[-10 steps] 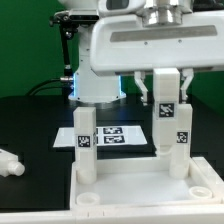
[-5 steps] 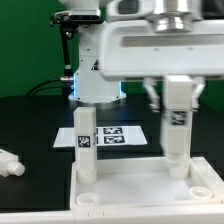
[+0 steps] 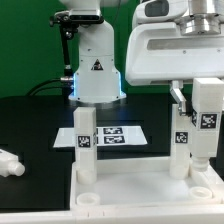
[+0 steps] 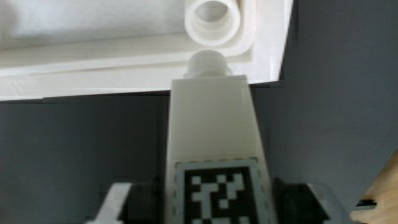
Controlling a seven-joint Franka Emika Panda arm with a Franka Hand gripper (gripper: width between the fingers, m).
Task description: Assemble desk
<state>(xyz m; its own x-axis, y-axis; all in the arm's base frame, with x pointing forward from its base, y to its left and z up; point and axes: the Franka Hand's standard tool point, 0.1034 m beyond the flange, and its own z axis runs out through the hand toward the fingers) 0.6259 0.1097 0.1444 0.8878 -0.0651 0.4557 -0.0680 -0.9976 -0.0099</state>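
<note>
I will release the tagged leg, now held over the tabletop's rim, upright from my gripper in the empty near corner socket (image 3: 200, 192) (image 4: 214, 19) closest to the leg it holds.
The white desk tabletop (image 3: 130, 192) lies at the front with its sockets facing up. One tagged white leg (image 3: 85, 143) stands in its far left corner and another (image 3: 182, 145) in its far right corner. My gripper (image 3: 205, 103) is shut on a third tagged leg (image 3: 207, 128), held upright just to the right of the far right leg, over the tabletop's right rim. In the wrist view my gripper (image 4: 217, 207) clamps this leg (image 4: 217, 130) at its tag. The leg's peg tip points at a round corner socket (image 4: 214, 14) of the tabletop (image 4: 98, 40).
A loose white leg (image 3: 8, 163) lies on the black table at the exterior view's left. The marker board (image 3: 115, 134) lies behind the tabletop. The white robot base (image 3: 97, 72) stands at the back.
My gripper has carried the held leg toward the exterior view's right, from left of the far right leg to right of it. The standing legs and tabletop have not moved.
</note>
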